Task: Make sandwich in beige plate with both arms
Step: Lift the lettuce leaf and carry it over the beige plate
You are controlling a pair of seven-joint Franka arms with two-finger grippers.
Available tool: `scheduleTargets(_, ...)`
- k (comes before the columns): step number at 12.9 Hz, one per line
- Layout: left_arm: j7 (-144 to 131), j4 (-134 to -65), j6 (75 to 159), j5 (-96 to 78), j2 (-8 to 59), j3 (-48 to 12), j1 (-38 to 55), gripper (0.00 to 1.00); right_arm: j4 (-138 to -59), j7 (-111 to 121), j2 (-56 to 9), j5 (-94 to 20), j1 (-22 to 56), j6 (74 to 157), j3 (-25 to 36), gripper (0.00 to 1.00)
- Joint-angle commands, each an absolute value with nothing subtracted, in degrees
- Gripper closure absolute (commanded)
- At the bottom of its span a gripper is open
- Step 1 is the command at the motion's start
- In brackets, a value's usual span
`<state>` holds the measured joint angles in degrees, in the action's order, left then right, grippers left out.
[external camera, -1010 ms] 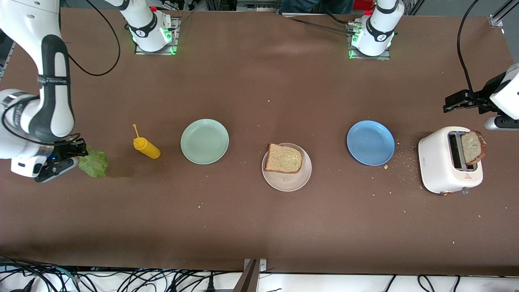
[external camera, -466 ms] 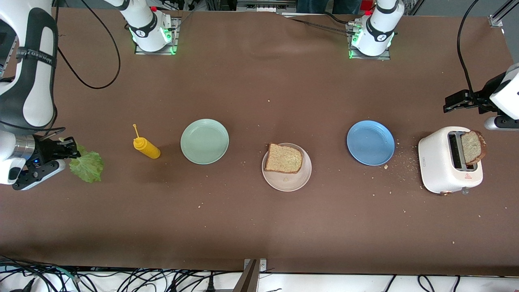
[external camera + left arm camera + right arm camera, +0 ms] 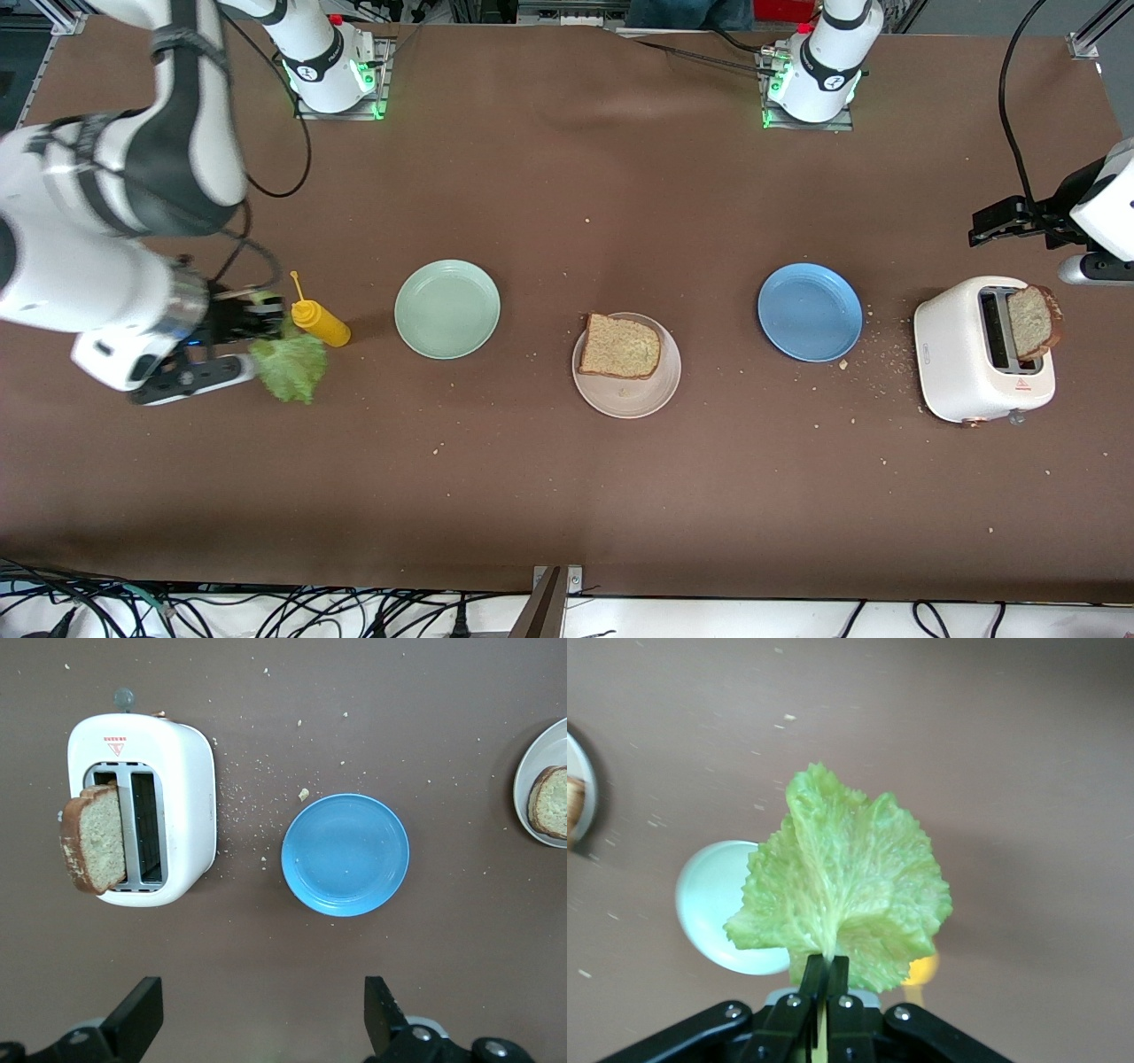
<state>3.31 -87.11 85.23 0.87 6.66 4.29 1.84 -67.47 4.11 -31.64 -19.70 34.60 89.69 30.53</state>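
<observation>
My right gripper will let go of the green lettuce leaf on top of the brown toast [image 3: 610,350] on the beige plate.
The beige plate [image 3: 634,400] lies mid-table with one slice of brown toast [image 3: 620,346] on it. My right gripper [image 3: 262,335] is shut on the stem of a ruffled green lettuce leaf [image 3: 289,369], which it holds in the air right by the yellow bottle; the right wrist view shows the leaf [image 3: 842,877] fanned out from the shut gripper [image 3: 827,967]. A second toast slice [image 3: 1029,321] sticks out of the white toaster [image 3: 966,363]. My left gripper [image 3: 982,229] waits open above the table by the toaster, its jaws [image 3: 263,1019] wide apart and empty.
A mint-green plate [image 3: 447,308] lies between the yellow squeeze bottle [image 3: 321,323] and the beige plate. A blue plate [image 3: 810,312] lies between the beige plate and the toaster. Crumbs are scattered around the toaster.
My right arm has carried the lettuce leaf from its end of the table toward the yellow bottle. The left arm has not moved.
</observation>
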Motion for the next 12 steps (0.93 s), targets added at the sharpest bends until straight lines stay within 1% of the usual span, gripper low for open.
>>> scheduleTargets(1,2.99,-87.1,85.52,-0.7,6.5,4.31,1.76,0.0,-66.8,-11.63,-32.6,-20.83,40.67,94.19,30.85,1.0)
scheduleTargets(4,2.99,-87.1,85.52,-0.7,6.5,4.31,1.76,0.0,-66.97,-27.55,-35.32,-20.92,44.47,102.63,28.05,1.0)
scheduleTargets(6,2.99,-87.1,85.52,-0.7,6.5,4.31,1.76,0.0,-66.97,-37.65,-37.34,-20.92,45.09,109.48,23.58,1.0)
scheduleTargets(8,2.99,-87.1,85.52,-0.7,6.5,4.31,1.76,0.0,-66.97,-48.2,-40.59,-20.66,46.48,118.69,20.14,1.0)
scheduleTargets(11,2.99,-87.1,85.52,-0.7,6.59,4.31,1.76,0.0,-66.88,-58.42,-46.04,-20.83,51.23,130.74,20.04,1.0)
scheduleTargets(12,2.99,-87.1,85.52,-0.7,6.59,4.31,1.76,0.0,-66.88,-61.23,-47.27,-20.83,52.37,133.65,19.69,1.0)
